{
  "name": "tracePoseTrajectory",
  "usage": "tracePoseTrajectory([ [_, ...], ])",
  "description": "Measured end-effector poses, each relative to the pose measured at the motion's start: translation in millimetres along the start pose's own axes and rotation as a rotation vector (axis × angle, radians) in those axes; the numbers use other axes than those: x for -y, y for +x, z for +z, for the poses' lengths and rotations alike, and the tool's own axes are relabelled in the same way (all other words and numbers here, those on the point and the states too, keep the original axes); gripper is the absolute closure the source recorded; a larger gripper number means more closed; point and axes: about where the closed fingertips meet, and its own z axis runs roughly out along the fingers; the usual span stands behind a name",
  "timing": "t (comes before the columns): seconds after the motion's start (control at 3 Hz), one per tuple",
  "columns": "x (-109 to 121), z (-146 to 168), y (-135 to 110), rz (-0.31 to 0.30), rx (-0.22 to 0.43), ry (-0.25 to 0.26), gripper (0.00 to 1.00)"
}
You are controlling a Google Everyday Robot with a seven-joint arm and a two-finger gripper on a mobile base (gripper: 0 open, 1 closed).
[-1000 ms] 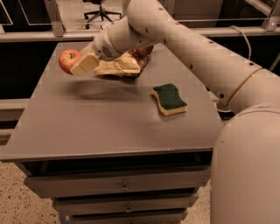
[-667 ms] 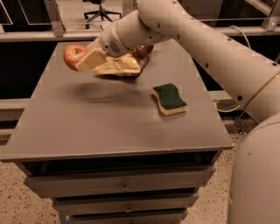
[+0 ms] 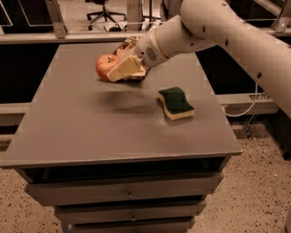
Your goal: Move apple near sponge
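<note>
My gripper is holding the apple a little above the table. Next, I let go of it on the grey table (image 3: 135, 84), in between the chip bag and the sponge.
The red apple (image 3: 105, 66) is in my gripper (image 3: 114, 73), whose pale fingers (image 3: 125, 69) are shut on its right side. The apple hangs a little above the grey table (image 3: 82, 132), over the back middle, with a blurred shadow under it. The sponge (image 3: 175, 103), dark green on top with a pale yellow base, lies flat on the table to the right of and nearer than the apple, about a hand's width from the gripper. My white arm (image 3: 213, 27) reaches in from the upper right.
A brown-and-tan chip bag (image 3: 128, 45) lies at the back of the table, partly hidden behind the gripper. The table has drawers (image 3: 129, 193) under its front edge. An office chair (image 3: 104, 11) and a rail stand beyond the far edge.
The gripper has carried the apple to the right, from the back left of the table toward the middle and closer to the sponge. The sponge has not moved.
</note>
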Motion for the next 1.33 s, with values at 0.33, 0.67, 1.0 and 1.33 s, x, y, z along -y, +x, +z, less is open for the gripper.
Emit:
tracePoseTrajectory([
  [0.33, 4, -15, 19, 0.053, -0.047, 0.018, 1.0],
  [0.67, 8, -27, 41, 0.103, -0.106, 0.042, 1.0],
  [1.0, 17, -34, 67, 0.166, -0.166, 0.097, 1.0],
  [1.33, 22, -31, 76, 0.185, -0.181, 0.116, 1.0],
])
